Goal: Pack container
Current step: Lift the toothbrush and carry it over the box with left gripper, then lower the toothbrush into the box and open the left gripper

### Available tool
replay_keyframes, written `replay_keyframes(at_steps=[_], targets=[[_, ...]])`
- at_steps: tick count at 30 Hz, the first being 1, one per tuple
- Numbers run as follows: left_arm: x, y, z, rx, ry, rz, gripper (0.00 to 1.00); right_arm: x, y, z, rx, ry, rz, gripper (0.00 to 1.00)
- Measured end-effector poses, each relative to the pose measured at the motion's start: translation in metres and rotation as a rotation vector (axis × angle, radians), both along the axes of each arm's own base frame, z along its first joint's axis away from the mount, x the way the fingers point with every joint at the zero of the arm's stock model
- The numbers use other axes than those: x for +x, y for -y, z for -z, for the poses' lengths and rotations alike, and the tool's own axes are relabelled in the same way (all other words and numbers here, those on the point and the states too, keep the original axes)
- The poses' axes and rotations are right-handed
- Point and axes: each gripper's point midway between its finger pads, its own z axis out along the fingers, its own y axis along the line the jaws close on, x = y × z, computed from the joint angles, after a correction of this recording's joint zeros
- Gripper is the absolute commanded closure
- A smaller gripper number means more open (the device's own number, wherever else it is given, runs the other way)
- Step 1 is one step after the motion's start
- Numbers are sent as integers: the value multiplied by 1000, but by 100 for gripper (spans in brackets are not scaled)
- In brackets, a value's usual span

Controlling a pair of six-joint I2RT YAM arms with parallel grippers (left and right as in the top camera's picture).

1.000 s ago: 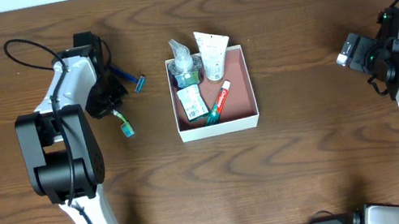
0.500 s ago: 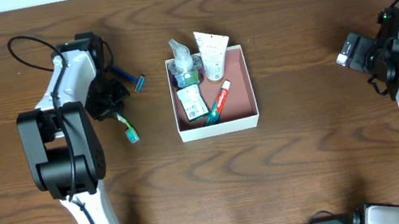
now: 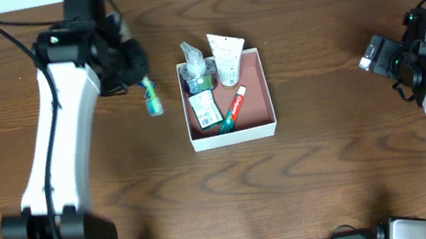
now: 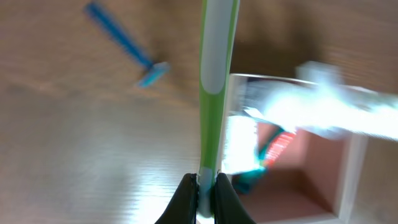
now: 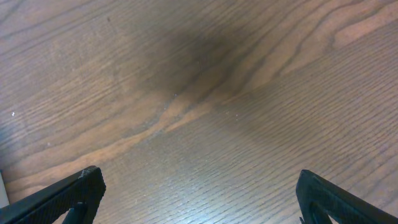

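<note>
Next, I let go of the green toothbrush with my left gripper inside the container, on the container's bare bottom alongside the red toothpaste tube [image 3: 243, 103] [image 4: 293, 150].
The container [image 3: 234, 136] is a square white-walled box with a pink-brown inside, at the table's middle. It holds a clear bottle [image 3: 195, 68], a white tube [image 3: 228, 57], a green packet [image 3: 205, 108] and a red toothpaste tube [image 3: 232, 108]. My left gripper [image 3: 130, 66] is shut on a green toothbrush [image 3: 151, 96] and holds it in the air just left of the container. In the left wrist view the jaws [image 4: 204, 183] pinch the toothbrush handle [image 4: 214, 62] beside the container wall [image 4: 353, 168]. My right gripper [image 3: 377, 53] is open and empty at the far right.
A blue razor [image 4: 124, 43] lies on the wood left of the container; in the overhead view my left arm hides it. The right wrist view shows only bare wood between the open fingers [image 5: 202, 205].
My left gripper has lifted the toothbrush off the table and swung up and right, toward the container. The right arm has not moved.
</note>
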Motion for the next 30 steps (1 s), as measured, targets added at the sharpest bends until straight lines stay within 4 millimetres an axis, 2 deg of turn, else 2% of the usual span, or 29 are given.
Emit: replay_keyframes(at_steps=[3, 6, 11, 14, 18, 24, 27, 30], targets=[[-11, 37, -30, -17, 106, 117, 94, 0, 0, 0, 0, 0, 0, 1], [-22, 75, -50, -35, 188, 230, 94, 0, 0, 0, 0, 0, 0, 1], [-39, 135, -61, -69, 263, 389, 94, 0, 0, 0, 0, 0, 0, 1], [-48, 161, -62, -83, 281, 447, 94, 0, 0, 0, 0, 0, 0, 1], [-55, 186, -49, -62, 267, 471, 94, 0, 0, 0, 0, 0, 0, 1], [-60, 215, -6, 52, 218, 474, 94, 0, 0, 0, 0, 0, 0, 1], [-58, 220, 15, 138, 213, 442, 94, 0, 0, 0, 0, 0, 0, 1], [-52, 216, 28, 198, 209, 391, 94, 0, 0, 0, 0, 0, 0, 1]])
